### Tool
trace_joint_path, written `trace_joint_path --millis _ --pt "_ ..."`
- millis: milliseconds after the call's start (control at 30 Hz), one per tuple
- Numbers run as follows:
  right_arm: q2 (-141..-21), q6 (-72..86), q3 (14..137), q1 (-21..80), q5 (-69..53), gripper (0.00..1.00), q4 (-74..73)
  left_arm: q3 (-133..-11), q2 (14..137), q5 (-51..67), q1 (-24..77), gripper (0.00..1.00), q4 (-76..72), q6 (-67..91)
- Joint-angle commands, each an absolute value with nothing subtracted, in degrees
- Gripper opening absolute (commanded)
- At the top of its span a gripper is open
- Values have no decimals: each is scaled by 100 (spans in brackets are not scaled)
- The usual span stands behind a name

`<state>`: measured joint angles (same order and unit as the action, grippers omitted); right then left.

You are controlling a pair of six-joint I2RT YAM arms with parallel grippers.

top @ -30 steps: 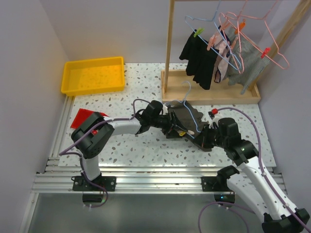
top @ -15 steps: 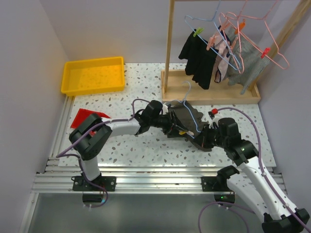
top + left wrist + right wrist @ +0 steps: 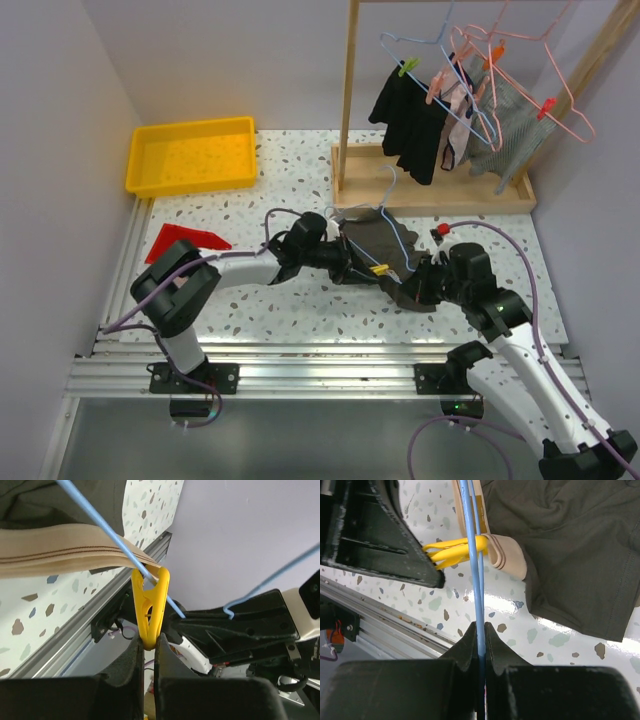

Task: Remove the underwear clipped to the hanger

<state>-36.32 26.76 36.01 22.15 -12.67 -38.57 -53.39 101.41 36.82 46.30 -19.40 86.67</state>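
Next, I let go of the yellow clip with my left gripper inside the red box (image 3: 208,253), at the end facing the underwear.
The dark underwear (image 3: 372,240) with a beige waistband (image 3: 60,547) lies on the speckled table, on a blue wire hanger (image 3: 398,238). A yellow clip (image 3: 380,268), squeezed open, sits around the waistband and the hanger wire (image 3: 100,517). My left gripper (image 3: 149,646) is shut on the tail end of the yellow clip (image 3: 149,605), pinching it. My right gripper (image 3: 480,628) is shut on the blue hanger wire (image 3: 474,575), just near of the clip (image 3: 455,550) and the underwear (image 3: 570,545). In the top view the two grippers meet at the underwear's near edge.
A yellow tray (image 3: 190,155) stands at the back left, and a red box of clips stands by the left arm. A wooden rack (image 3: 430,195) at the back right carries more hangers with garments (image 3: 420,125). Aluminium rails (image 3: 300,360) run along the near edge.
My left gripper has shut on the yellow clip's tail, and the left arm has shifted slightly. The right gripper has kept its hold on the hanger wire.
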Motion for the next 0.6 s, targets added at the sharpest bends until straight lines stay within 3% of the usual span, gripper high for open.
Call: trace_joint_path --millis 0,267,333,567 --pt "-3639 2645 3604 2250 -1248 0 -3656 -5150 9433 3595 4448 0 -2313 8676" --pt "-3621 2681 3630 2241 -1178 0 -3700 -4667 7736 3288 2964 0 344 6858" --pt "-3621 2689 3665 2241 -1178 0 -3718 -4658 7279 3112 2156 0 1513 6017" --pt "-3665 2637 3744 2241 -1222 0 -3779 -4105 6845 3252 -788 0 2846 4186"
